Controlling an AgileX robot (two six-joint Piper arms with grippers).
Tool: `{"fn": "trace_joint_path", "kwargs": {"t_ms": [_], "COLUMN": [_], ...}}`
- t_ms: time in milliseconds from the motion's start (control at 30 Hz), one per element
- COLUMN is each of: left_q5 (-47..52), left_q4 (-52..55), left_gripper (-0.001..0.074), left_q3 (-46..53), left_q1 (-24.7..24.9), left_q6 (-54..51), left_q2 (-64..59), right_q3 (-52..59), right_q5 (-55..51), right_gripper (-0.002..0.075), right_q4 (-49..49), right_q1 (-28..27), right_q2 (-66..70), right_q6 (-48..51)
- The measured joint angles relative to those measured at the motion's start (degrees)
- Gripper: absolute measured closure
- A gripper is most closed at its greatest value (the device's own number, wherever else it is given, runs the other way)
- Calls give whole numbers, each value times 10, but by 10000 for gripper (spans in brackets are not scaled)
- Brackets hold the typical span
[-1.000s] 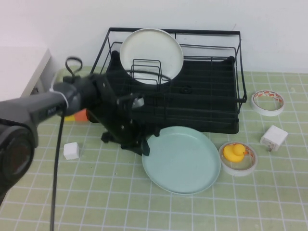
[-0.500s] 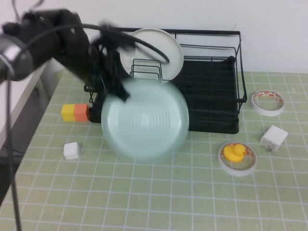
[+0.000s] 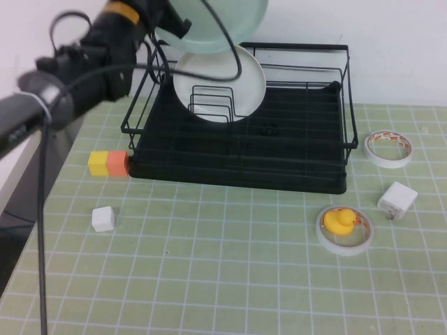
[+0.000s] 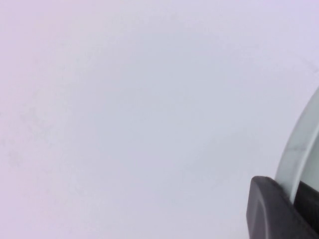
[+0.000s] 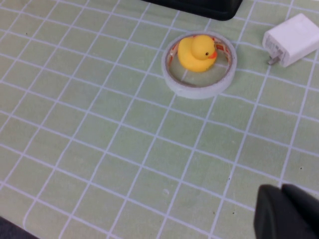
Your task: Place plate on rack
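Note:
I should use my left gripper to let go of the pale mint-green plate in the black wire rack, upright [image 3: 193,79] beside the cream-white plate. The mint-green plate is held high above the rack now.
The pale mint-green plate [image 3: 225,24] is held high in the air, above the back left corner of the black wire rack [image 3: 293,139], and is partly cut off by the picture's top edge. My left gripper [image 3: 177,25] is shut on its left rim. In the left wrist view the plate's rim [image 4: 300,142] sits pinched between the dark fingers [image 4: 266,209], against the blank wall. A cream-white plate [image 3: 221,78] leans upright in the rack's divider loops just below. My right gripper [image 5: 285,211] is shut and empty, low over the green mat, and does not show in the high view.
On the mat there are a yellow and orange block [image 3: 108,162] left of the rack, a white cube [image 3: 103,218], a tape roll [image 3: 389,148], a white charger [image 3: 397,199] and a yellow duck in a tape ring [image 3: 343,227], which also shows in the right wrist view [image 5: 199,52].
My left arm has lifted the mint-green plate from the mat in front of the rack, up and back, until it hangs above the rack's rear left. Everything else stayed put.

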State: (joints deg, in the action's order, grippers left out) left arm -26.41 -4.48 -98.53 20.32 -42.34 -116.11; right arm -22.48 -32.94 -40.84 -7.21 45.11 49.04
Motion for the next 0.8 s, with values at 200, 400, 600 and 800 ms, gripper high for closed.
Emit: {"fn": "trace_joint_path", "kwargs": {"t_ms": [200,400,600,800], "left_q5": [-50,-88,-101,-99], "left_q4": [51,84,112,132], "left_gripper": [732,733,734,734], "left_q3": [0,0,-20,-71], "left_q1": [-10,-17,-31,-38], "left_q6": [3,30,51,85], "left_q2": [-57,-90,-124,-161], "right_q3": [0,0,0,0], "right_q5": [0,1,8,9], "right_gripper": [728,728,728,728], "right_q4": [0,2,6,9], "right_q1": [0,0,0,0], "right_q2": [0,0,0,0], "right_q6": [0,0,0,0]}}
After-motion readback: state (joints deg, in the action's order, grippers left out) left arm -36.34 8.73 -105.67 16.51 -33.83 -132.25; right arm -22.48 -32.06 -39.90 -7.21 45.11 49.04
